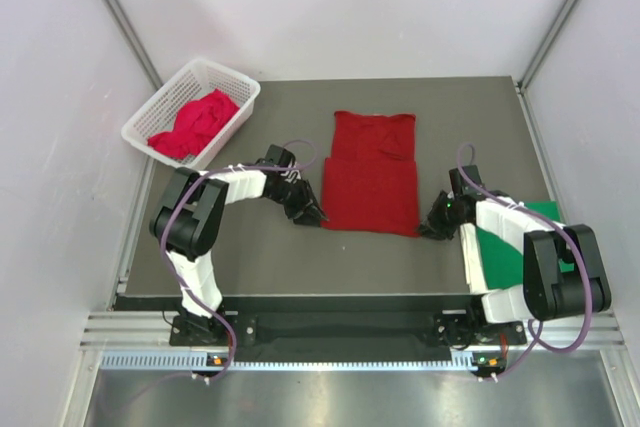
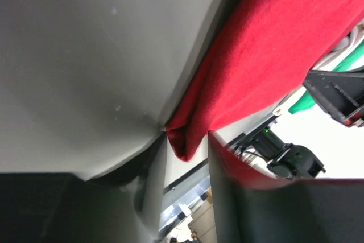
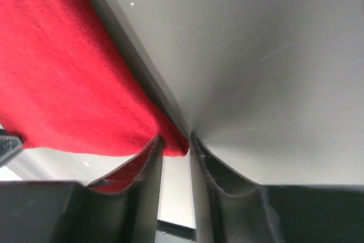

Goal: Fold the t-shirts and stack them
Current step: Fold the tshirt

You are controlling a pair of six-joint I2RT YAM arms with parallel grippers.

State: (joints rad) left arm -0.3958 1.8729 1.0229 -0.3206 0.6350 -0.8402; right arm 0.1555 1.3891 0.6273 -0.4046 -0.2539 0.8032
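Next, I open my left gripper, move in and pinch the fabric deeper [image 2: 197, 119] before folding, as only the tip of the red t-shirt's near corner is between its fingers.
A red t-shirt [image 1: 372, 172] lies flat mid-table with its bottom part folded up. My left gripper [image 1: 313, 215] sits low at its near left corner. In the left wrist view that corner [image 2: 185, 143] hangs between the closing fingers [image 2: 227, 192], unpinched. My right gripper [image 1: 432, 227] is at the near right corner. There the jaws stand narrow around the corner [image 3: 170, 140], which touches one finger [image 3: 149, 169]. A green t-shirt [image 1: 500, 252] lies flat under the right arm. Another red t-shirt [image 1: 195, 122] is bunched in the basket.
The white lattice basket [image 1: 165, 102] stands at the back left corner of the table. Grey walls and metal posts close in the table on both sides. The dark table edge [image 1: 330, 299] runs just in front of both arm bases.
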